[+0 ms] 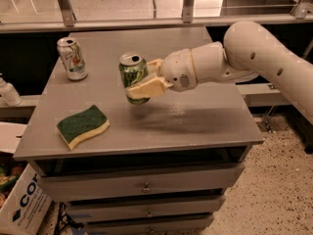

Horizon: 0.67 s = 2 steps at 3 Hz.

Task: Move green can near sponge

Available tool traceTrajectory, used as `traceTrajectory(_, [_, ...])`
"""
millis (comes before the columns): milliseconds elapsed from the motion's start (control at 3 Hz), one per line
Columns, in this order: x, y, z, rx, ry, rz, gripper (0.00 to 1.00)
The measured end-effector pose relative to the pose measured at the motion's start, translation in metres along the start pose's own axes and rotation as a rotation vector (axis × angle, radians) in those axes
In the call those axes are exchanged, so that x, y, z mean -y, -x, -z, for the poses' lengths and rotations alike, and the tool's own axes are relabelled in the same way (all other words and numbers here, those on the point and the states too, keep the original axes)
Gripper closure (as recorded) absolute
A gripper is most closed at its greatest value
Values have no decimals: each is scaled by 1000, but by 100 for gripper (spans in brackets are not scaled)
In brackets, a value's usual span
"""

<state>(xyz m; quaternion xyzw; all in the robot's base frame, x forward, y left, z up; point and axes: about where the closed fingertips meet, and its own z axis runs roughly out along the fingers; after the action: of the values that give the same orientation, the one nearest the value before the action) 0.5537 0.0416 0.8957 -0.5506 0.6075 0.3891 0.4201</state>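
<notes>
Next, my gripper lets go of the green can on the grey table (123, 121), beside the edge of the sponge that faces my arm. The can still hangs just above the table.
The dark green can (133, 76) with a silver top is held upright in my gripper (145, 81), whose pale fingers (146, 86) are shut on its sides. It hangs just above the grey table (195, 121), left of centre. The sponge (82, 126), dark green top over yellow foam, lies flat near the table's front left corner, about a can's length down and left of the can. My white arm (254, 58) reaches in from the right.
A white can with green-orange print (72, 58) stands upright at the table's back left. A white bottle (9, 92) sits on a lower ledge at far left. A cardboard box (22, 204) is on the floor at lower left. Drawers (146, 187) are under the tabletop.
</notes>
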Motion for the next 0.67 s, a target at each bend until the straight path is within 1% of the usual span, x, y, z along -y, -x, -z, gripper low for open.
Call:
traceTrajectory(333, [-11,-12,-15,8,61,30,100])
traceTrajectory(667, [-19,-23,-28,21,104,34,100])
